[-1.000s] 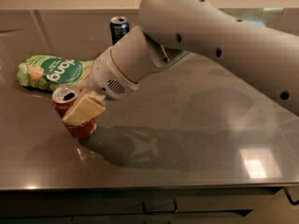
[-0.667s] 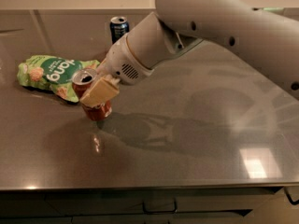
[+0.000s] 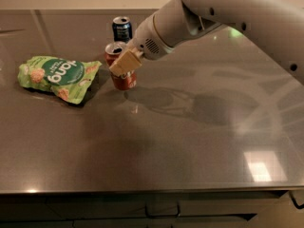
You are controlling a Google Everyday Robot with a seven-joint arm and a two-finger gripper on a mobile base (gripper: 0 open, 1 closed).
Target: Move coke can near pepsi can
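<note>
My gripper needs to let go of the coke can beside the pepsi can (image 3: 141, 59), on the pepsi can's side away from the snack bag.
The red coke can (image 3: 122, 80) stands upright on the grey table, its silver top showing. My gripper (image 3: 124, 63) is shut on the coke can, with a tan finger pad (image 3: 125, 62) across its front. The dark blue pepsi can (image 3: 122, 29) stands upright a short way behind it, toward the table's back edge. No gap shows between the two cans.
A green snack bag (image 3: 58, 76) lies flat just left of the coke can. My white arm (image 3: 228, 13) reaches in from the upper right. The grey table (image 3: 190, 141) ends at a front edge near the bottom, with drawers below.
My gripper has carried the coke can away from the front, back and to the right, past the snack bag, to a spot just in front of the pepsi can.
</note>
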